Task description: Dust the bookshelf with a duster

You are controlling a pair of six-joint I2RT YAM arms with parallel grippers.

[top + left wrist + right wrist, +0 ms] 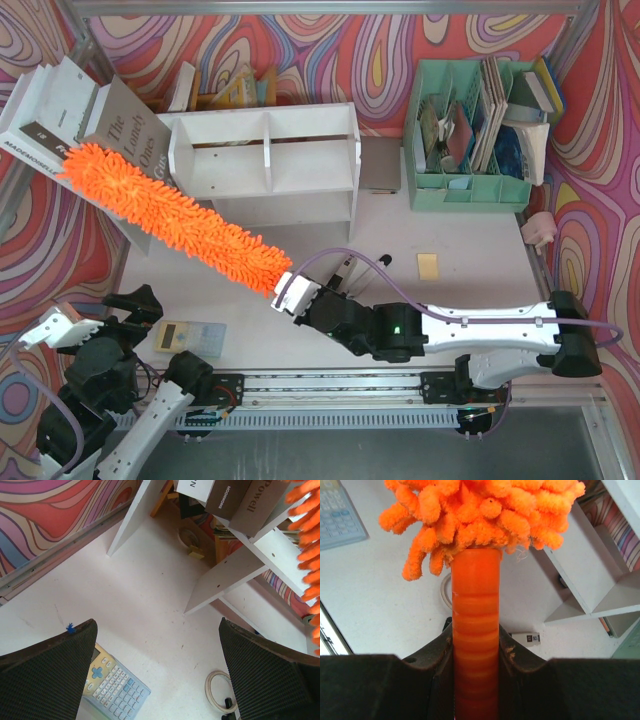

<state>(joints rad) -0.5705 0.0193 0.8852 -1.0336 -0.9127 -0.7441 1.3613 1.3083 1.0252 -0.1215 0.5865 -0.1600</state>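
Observation:
I move my left gripper over to the orange duster next, and then close it around the middle of its fluffy head [182, 222].
The orange fluffy duster [175, 220] stretches diagonally from the table's middle up to the left. Its far end lies over the leaning books [75, 110], and its length passes in front of the left end of the white bookshelf [265, 160]. My right gripper [290, 295] is shut on the duster's orange handle [475, 625], just below the fluffy head [480, 515]. The bookshelf [600, 575] shows at the right of the right wrist view. My left gripper [140, 305] hovers open and empty near the front left [157, 625], with the bookshelf [235, 572] and the duster's strands [307, 540] beyond it.
A calculator [187, 337] lies by the left gripper [112, 685]. A tape ring [220, 690] lies on the table beside it. A mint green organiser [465, 150] full of papers stands at the back right. A yellow note [428, 265] lies in front of it.

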